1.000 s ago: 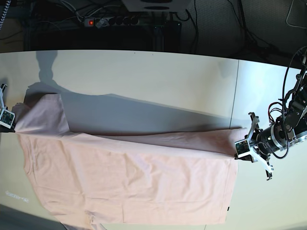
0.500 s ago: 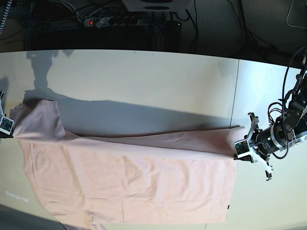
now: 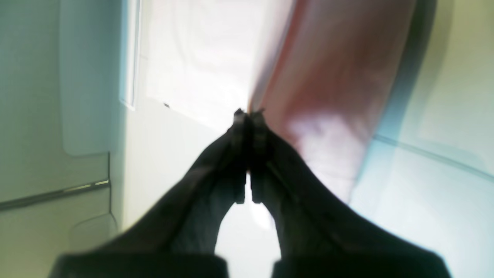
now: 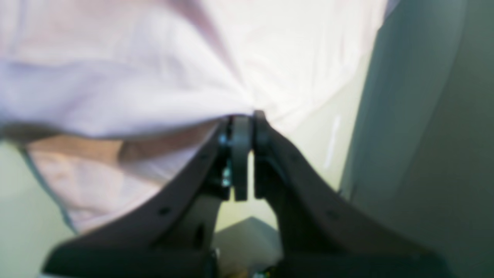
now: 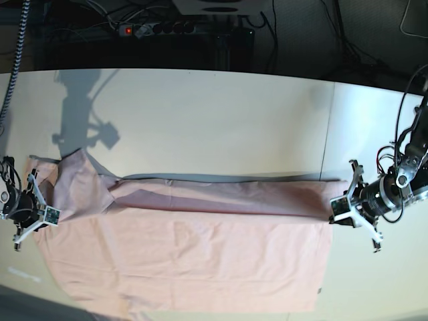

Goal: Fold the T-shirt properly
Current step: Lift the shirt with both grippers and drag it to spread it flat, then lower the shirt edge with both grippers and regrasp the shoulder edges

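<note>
The T-shirt's lower edge reaches the front table edge, so my left gripper will retake the T-shirt's folded end [image 5: 318, 218] and both grippers should drag the T-shirt back toward my base.
The pale pink T-shirt [image 5: 187, 254] lies plain side up across the front of the white table [image 5: 200, 114], its far long edge lifted and folded toward the front. My left gripper [image 5: 336, 212] is shut on the shirt's right edge; the left wrist view shows its jaws [image 3: 249, 114] pinched on pink cloth [image 3: 328, 77]. My right gripper [image 5: 48, 215] is shut on the shirt's left end near the sleeve [image 5: 77, 180]; the right wrist view shows its jaws [image 4: 247, 116] closed on bunched cloth [image 4: 115, 92]. No print shows, only a small dark tag on the shirt's edge near the front right corner.
A table seam [image 5: 326, 134] runs front to back at the right. Behind the table's far edge are a power strip [image 5: 157, 28], cables and dark equipment. The shirt's lower edge reaches the front table edge.
The right gripper has carried the shirt's left end down and toward the front, while the left gripper has stayed nearly still. The right gripper has come into view at the left, and the fold now lies lower and straighter.
</note>
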Controlling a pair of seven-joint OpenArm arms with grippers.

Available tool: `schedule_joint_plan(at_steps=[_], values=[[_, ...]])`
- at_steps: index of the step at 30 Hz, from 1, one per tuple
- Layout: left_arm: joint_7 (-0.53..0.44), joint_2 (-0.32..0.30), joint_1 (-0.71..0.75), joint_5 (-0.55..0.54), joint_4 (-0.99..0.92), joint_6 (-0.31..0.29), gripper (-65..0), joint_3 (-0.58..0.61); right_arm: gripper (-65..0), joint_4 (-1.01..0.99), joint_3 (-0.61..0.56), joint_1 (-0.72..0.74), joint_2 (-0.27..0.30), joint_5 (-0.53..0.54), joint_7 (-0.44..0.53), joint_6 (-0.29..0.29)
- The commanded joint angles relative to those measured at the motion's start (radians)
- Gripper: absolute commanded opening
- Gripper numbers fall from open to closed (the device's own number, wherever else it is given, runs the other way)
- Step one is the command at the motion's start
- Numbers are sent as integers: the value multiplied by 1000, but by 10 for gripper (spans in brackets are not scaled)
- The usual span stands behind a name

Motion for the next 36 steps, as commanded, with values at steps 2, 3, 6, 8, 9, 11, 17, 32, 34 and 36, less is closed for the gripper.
schedule_joint_plan(at_steps=[2, 3, 6, 8, 9, 11, 17, 32, 34, 36], values=[[-24, -14, -45, 7, -31, 5, -650, -14, -650, -57, -48, 95, -37, -3, 3, 41], [-31, -8, -55, 17, -51, 5, -650, -14, -650, -86, -71, 118, -64, -3, 6, 41], [-51, 16, -90, 37, -109, 5, -650, -14, -650, -171, -95, 164, -148, -3, 8, 41], [-60, 31, -111, 35, -142, 4, -650, -14, -650, -216, -95, 177, -192, -3, 10, 41], [-65, 38, -119, 35, -156, 3, -650, -14, -650, -235, -95, 179, -209, -3, 10, 41], [-70, 44, -134, 33, -185, -2, -650, -14, -650, -266, -95, 177, -234, -4, 10, 41], [-129, 44, -152, 32, -265, -13, -650, -11, -650, -311, -95, 175, -252, -49, 67, 41], [-12, 43, -158, -150, -301, 119, -315, -11, -264, -335, -90, 177, -248, 83, 130, 38], [14, 42, -168, -221, -301, 177, -322, -11, -264, -335, -64, 175, -246, 160, 130, 38], [20, 42, -180, -305, -301, 216, -369, -13, -264, -335, -9, 171, -243, 217, 130, 38]])
